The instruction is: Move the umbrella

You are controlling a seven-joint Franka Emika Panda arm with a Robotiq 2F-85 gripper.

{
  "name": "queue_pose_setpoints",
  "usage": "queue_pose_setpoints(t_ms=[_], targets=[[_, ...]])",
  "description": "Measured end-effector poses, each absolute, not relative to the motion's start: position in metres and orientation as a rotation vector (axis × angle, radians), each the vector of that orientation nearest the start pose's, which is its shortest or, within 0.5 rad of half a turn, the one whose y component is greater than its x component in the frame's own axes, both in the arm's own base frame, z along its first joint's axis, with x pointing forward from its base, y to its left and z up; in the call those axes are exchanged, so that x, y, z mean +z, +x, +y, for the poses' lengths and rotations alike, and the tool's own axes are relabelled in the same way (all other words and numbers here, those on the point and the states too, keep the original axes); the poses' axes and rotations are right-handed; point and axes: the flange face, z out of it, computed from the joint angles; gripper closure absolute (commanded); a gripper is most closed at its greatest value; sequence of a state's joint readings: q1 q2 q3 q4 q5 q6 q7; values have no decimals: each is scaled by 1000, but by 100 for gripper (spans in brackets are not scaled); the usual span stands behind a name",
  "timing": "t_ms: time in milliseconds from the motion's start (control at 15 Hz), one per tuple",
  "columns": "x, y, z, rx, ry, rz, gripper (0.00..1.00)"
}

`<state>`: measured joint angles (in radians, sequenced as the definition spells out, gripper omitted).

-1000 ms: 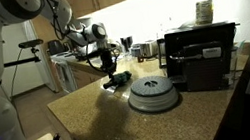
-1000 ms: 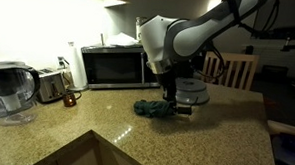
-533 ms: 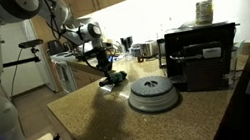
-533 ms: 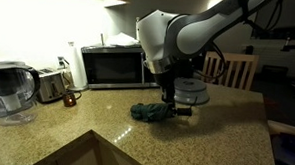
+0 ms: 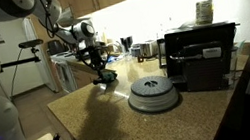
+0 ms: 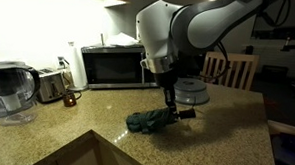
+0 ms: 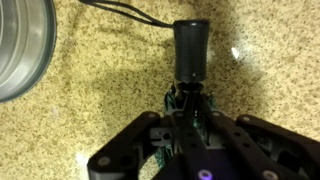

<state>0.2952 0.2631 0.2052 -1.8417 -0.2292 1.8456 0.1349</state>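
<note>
The robot's gripper should release the umbrella on the bare countertop (image 5: 96, 94) between the round grey disc and the outer edge of the counter.
The umbrella (image 6: 144, 120) is a small dark bundle with a green tint, lying low on the speckled countertop in both exterior views (image 5: 107, 79). My gripper (image 6: 170, 113) comes down from above and is shut on one end of it. In the wrist view the umbrella's black handle (image 7: 191, 47) sticks out beyond the gripper (image 7: 187, 102), with green fabric pinched between the shut jaws. A thin black cord trails from the handle. The rest of the bundle is hidden under the gripper body there.
A round grey ribbed disc (image 5: 153, 94) (image 6: 192, 91) (image 7: 20, 45) sits on the counter close by. A black microwave (image 5: 199, 56) stands behind it. A microwave (image 6: 113, 66), toaster (image 6: 52, 85) and water pitcher (image 6: 9, 91) line the wall. A sink (image 6: 84, 155) opens at the back in the first exterior view.
My gripper has carried the umbrella along the counter, away from the grey disc and toward the sink side. The jaws stayed shut on it.
</note>
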Motion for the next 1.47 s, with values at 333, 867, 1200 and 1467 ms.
queue_pose_setpoints(t_ms=[333, 867, 1200, 1467], targets=[[372, 513, 261, 381, -3160, -884, 99], [369, 484, 202, 488, -3099, -838, 99], [372, 465, 195, 499, -3102, -856, 99], [373, 454, 193, 508, -3094, -895, 99]])
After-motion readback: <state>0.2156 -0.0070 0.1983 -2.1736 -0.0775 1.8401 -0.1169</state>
